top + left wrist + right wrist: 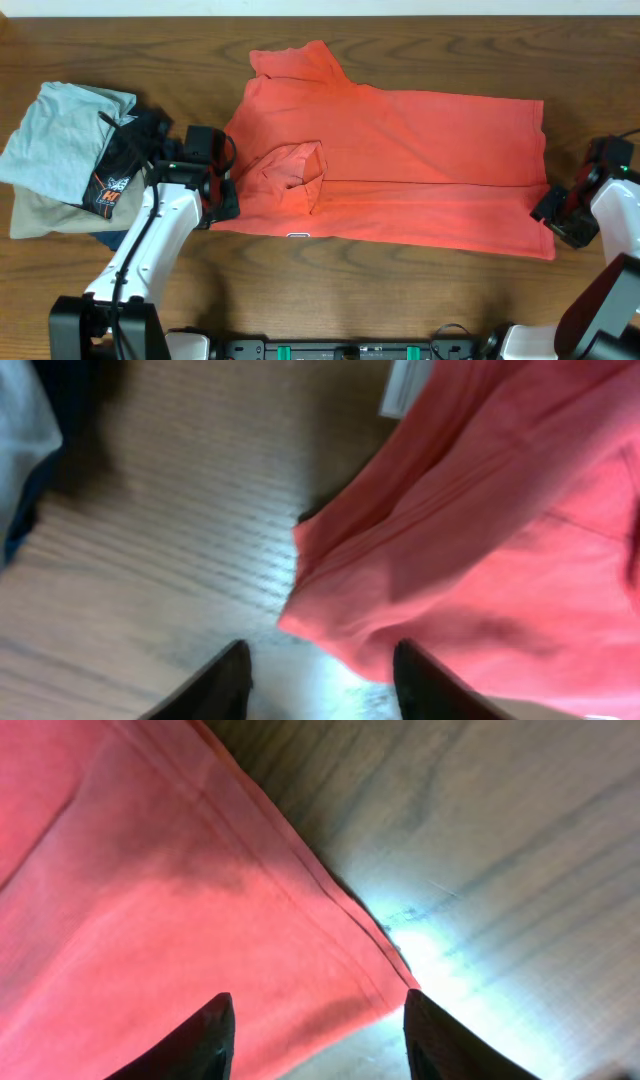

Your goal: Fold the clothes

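Next, my left gripper pinches that corner (222, 227) of the T-shirt and pulls it toward me before folding, because the T-shirt's front edge slants and that corner, at my left gripper, is farther back.
The red-orange T-shirt (400, 160) lies spread across the middle of the table, folded lengthwise, with one sleeve at the top left and another folded onto the body (295, 170). A small white tag (298, 236) shows at its front edge. My left gripper (220, 205) is open at the shirt's left front corner; in the left wrist view the fingers (320, 675) straddle the cloth edge (450, 560). My right gripper (555, 215) is open at the shirt's right front corner; in the right wrist view the fingers (315, 1035) straddle the hem corner (200, 900).
A stack of folded garments sits at the left: a light blue-grey shirt (60, 135) on top, a black one (120, 170), a tan one (45, 215) and a navy one below. Bare wood tabletop (400, 290) runs along the front.
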